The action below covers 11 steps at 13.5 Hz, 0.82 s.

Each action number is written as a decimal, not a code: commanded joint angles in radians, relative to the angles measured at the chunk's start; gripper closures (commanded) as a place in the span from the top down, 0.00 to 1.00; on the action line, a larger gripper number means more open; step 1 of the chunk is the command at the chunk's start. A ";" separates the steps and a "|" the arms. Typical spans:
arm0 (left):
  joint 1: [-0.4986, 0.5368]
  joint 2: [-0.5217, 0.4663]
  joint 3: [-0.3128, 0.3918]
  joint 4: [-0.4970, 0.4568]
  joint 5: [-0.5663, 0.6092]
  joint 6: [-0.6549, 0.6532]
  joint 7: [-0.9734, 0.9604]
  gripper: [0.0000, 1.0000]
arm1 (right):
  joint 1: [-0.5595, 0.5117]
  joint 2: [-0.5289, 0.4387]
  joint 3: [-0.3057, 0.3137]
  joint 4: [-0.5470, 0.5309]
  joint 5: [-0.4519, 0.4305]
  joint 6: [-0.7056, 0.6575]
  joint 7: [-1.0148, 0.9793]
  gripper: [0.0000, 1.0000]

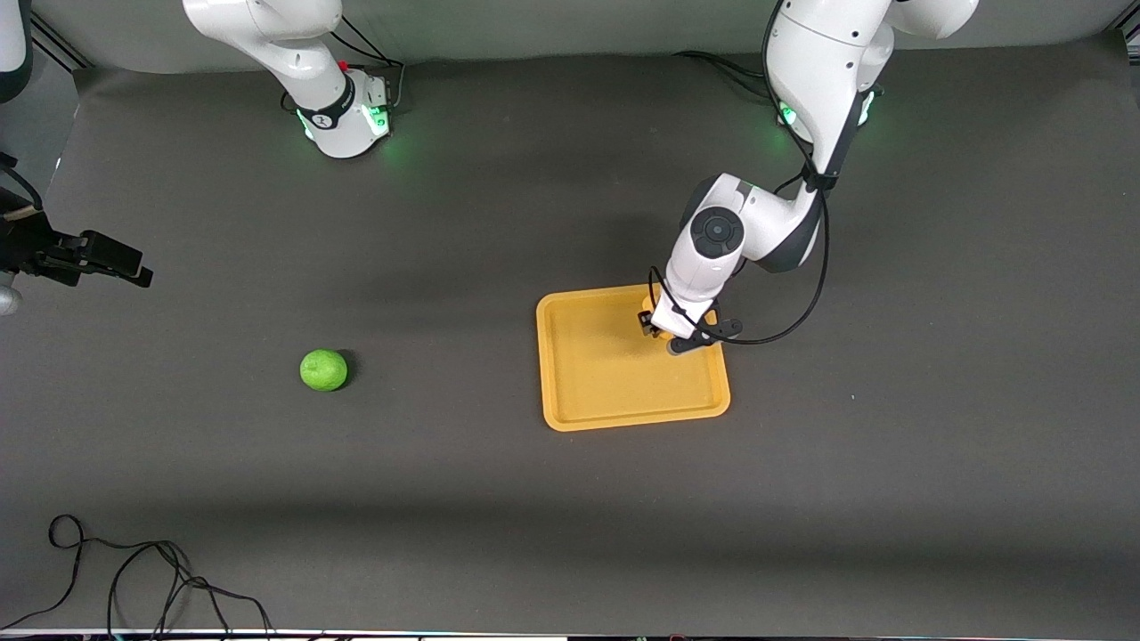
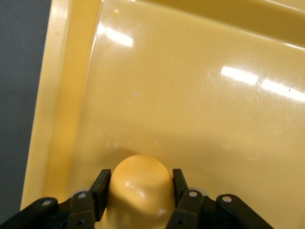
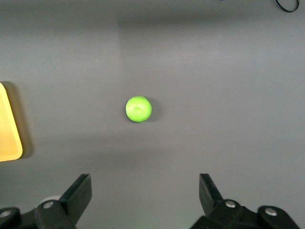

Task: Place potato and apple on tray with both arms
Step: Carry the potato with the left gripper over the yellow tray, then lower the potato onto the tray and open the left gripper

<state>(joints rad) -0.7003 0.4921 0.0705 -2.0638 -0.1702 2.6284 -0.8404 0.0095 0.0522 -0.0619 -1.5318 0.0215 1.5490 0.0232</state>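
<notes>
Next, my left gripper releases the potato on the bottom of the tray, setting it just inside the tray's edge (image 1: 672, 335) (image 2: 118, 166) toward the left arm's end. The potato is just above the tray floor.
The orange-yellow tray (image 1: 606, 392) lies toward the left arm's end of the table. My left gripper (image 1: 656, 328) is low over the tray's part farther from the front camera. In the left wrist view the left gripper (image 2: 140, 177) is shut on the yellow-tan potato (image 2: 140, 198), just above the tray floor (image 2: 190, 95). The green apple (image 1: 323, 369) sits on the dark mat toward the right arm's end. My right gripper (image 1: 125, 263) is raised at that end, open and empty. In the right wrist view the right gripper (image 3: 145, 183) looks down on the apple (image 3: 138, 109) and a tray corner (image 3: 7, 129).
A black cable (image 1: 134, 570) lies looped on the mat near the front edge at the right arm's end; part of it shows in the right wrist view (image 3: 286, 5). Bare dark mat lies between the apple and the tray.
</notes>
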 commanded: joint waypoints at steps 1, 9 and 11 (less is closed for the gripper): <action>0.001 0.019 0.003 0.039 -0.008 -0.011 -0.012 0.33 | -0.006 -0.011 -0.003 0.007 -0.005 -0.015 -0.023 1.00; 0.048 0.019 0.006 0.045 0.008 -0.013 0.014 0.32 | -0.003 -0.011 -0.012 0.009 -0.005 -0.015 -0.020 1.00; 0.047 0.020 0.006 0.047 0.008 -0.008 0.012 0.33 | -0.005 -0.009 -0.012 0.007 -0.005 -0.015 -0.020 1.00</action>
<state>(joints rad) -0.6540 0.5017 0.0784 -2.0349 -0.1680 2.6271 -0.8360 0.0091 0.0521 -0.0731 -1.5305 0.0214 1.5487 0.0232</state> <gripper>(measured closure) 0.423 0.000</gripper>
